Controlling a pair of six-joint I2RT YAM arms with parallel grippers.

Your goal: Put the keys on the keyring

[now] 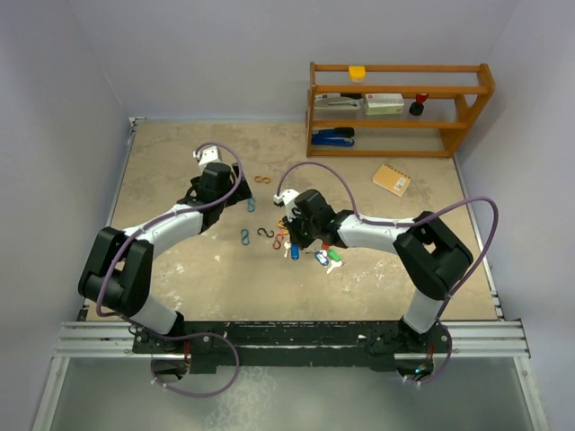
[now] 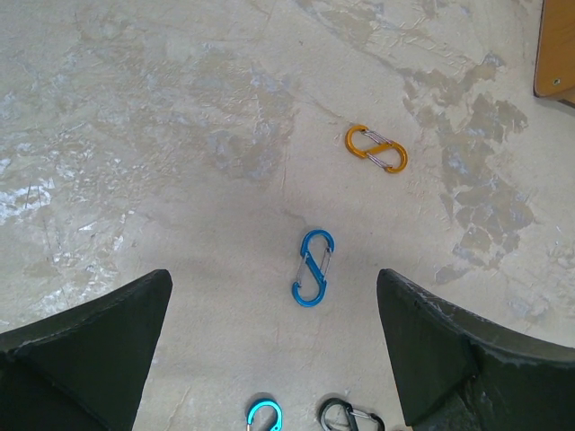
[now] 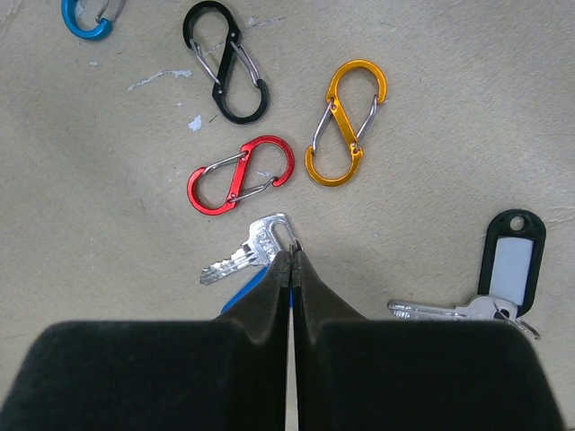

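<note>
Next, I lower my left gripper to the blue S-clip's middle (image 1: 252,205) (image 2: 313,269) and close it there, so that the clip's far loop is left sticking out.
My right gripper (image 3: 292,256) is shut, its tips pinched on the bow of a silver key (image 3: 256,247) that lies on the table with a blue tag (image 3: 244,294) showing under the left finger. Another key (image 3: 440,311), with a black-and-white tag (image 3: 509,260), lies to the right. In the top view more tagged keys (image 1: 325,259) sit beside that gripper (image 1: 295,241). My left gripper (image 2: 274,287) hangs open over a blue S-clip (image 2: 313,268), touching nothing. Which item is the keyring I cannot tell.
S-shaped clips lie just beyond the right gripper: red (image 3: 239,174), orange (image 3: 346,123), black (image 3: 226,61), light blue (image 3: 87,18). Another orange clip (image 2: 377,149) lies ahead of the left gripper. A wooden shelf (image 1: 400,108) and a notebook (image 1: 392,180) stand at the back right.
</note>
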